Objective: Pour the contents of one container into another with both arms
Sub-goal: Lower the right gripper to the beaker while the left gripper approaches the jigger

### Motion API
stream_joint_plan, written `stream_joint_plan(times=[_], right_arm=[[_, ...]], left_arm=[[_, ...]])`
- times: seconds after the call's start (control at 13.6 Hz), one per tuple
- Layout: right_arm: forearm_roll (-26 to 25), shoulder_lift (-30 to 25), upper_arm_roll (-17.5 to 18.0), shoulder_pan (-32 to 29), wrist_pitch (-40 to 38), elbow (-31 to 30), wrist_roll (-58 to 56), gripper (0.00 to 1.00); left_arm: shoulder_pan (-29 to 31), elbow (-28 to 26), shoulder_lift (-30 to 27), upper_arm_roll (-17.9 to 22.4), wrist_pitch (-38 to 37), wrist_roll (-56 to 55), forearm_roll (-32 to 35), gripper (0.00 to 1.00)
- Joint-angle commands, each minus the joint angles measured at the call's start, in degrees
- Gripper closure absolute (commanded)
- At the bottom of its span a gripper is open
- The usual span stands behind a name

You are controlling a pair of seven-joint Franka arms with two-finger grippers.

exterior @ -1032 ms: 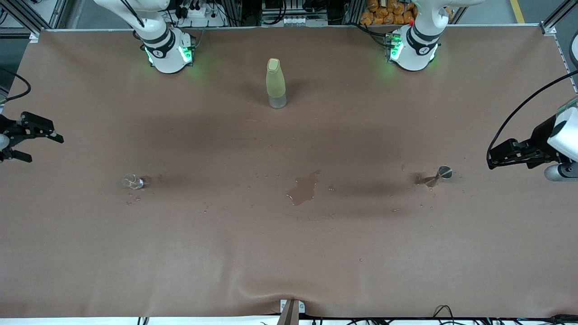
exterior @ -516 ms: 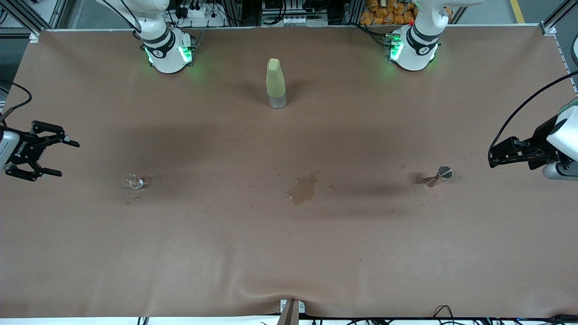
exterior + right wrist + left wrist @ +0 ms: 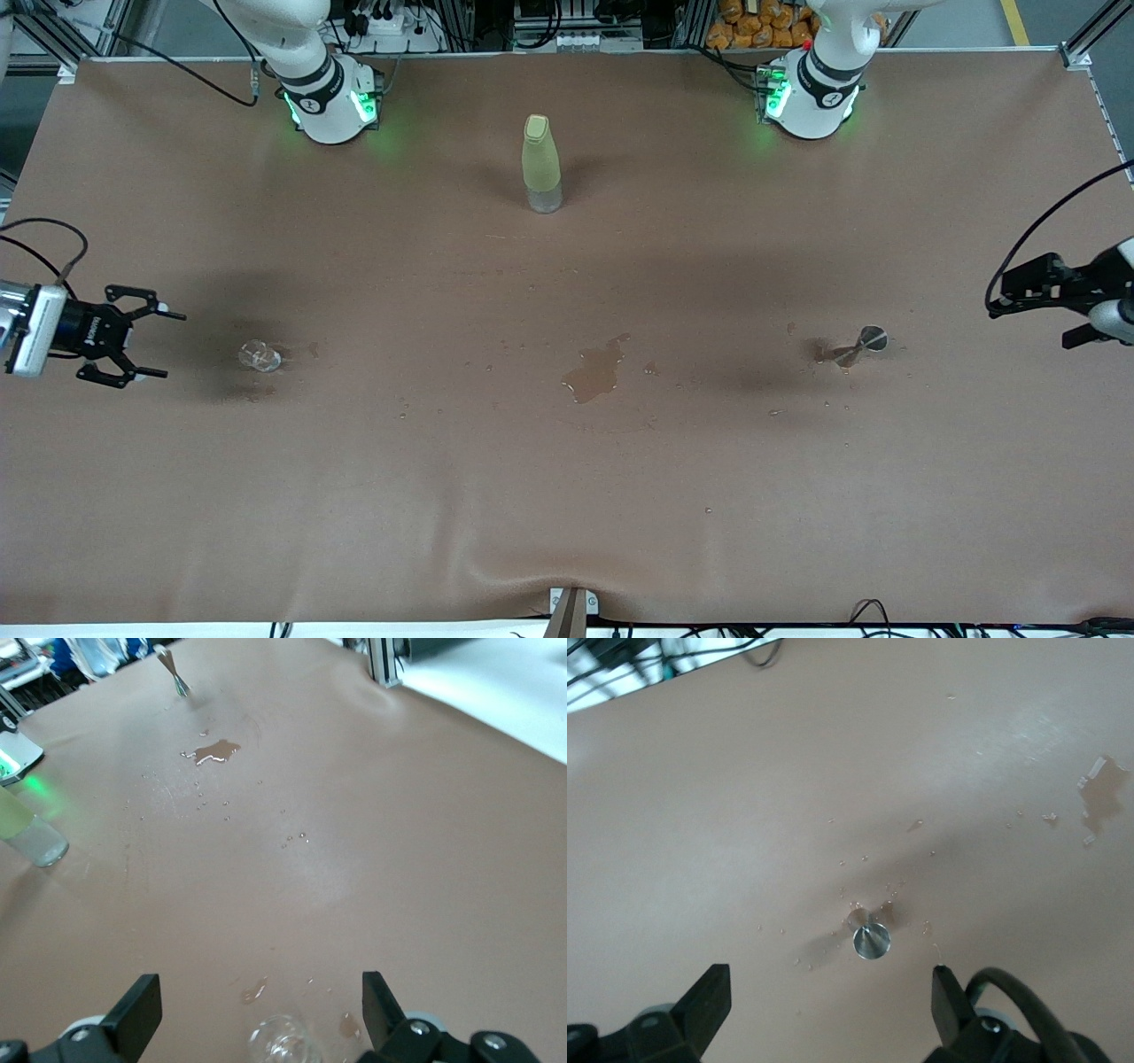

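My right gripper moves to the small clear glass next and closes on the glass's sides (image 3: 261, 357) (image 3: 283, 1045), a little below the rim of the glass.
A small clear glass (image 3: 260, 355) stands on the brown table cover toward the right arm's end. My right gripper (image 3: 168, 345) hangs well above the table near it, open and empty. The right wrist view shows the glass (image 3: 279, 1041) just ahead of the right gripper (image 3: 257, 1003), between the lines of its two fingers. A small shiny cone-shaped metal cup (image 3: 872, 338) sits toward the left arm's end. My left gripper (image 3: 999, 301) is over the table's edge there, apart from the cup. In the left wrist view the left gripper (image 3: 828, 997) is open above the cup (image 3: 871, 941).
A tall yellow-green bottle (image 3: 540, 164) stands between the two arm bases, farther from the front camera. A brown puddle (image 3: 595, 372) and scattered drops lie mid-table. The cover is rumpled at the near edge (image 3: 567, 580).
My right gripper has come in over the table and down toward the glass. My left gripper has drawn back toward its end of the table, away from the metal cup.
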Motion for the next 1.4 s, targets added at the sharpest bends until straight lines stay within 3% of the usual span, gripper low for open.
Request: stream_joint_plan(times=[0.0,0.29,0.52,0.74,1.11,1.33], right_arm=[[6.2,6.1,0.8,-2.8,-1.8,3.8,-12.9,0.0],[14.8,16.7,0.9,-6.6,-7.0,7.0,-25.3,0.0],[15.6,21.3,0.9,-8.1,-8.6,8.0,-25.9,0.0],[15.7,27.6,1.0,-9.7,-13.7,13.5,-25.9,0.0],[16.9,30.0,2.4,-7.9,-15.6,12.9,-31.8,0.0],[16.8,30.9,2.4,-8.2,-15.6,12.9,-33.4,0.0]], left_arm=[[2.5,0.1,2.3,-0.2,-0.3,10.1,-3.1,0.0],[5.2,0.3,6.8,-0.2,-0.3,29.6,-9.4,0.0],[7.7,0.4,9.9,-0.2,-2.3,43.4,-16.3,0.0],[9.9,0.2,13.5,-0.2,-5.3,62.0,-23.8,0.0],[12.1,0.3,20.6,-0.3,-8.4,85.8,-30.8,0.0],[12.7,0.3,24.0,-0.3,-10.6,95.3,-31.4,0.0]])
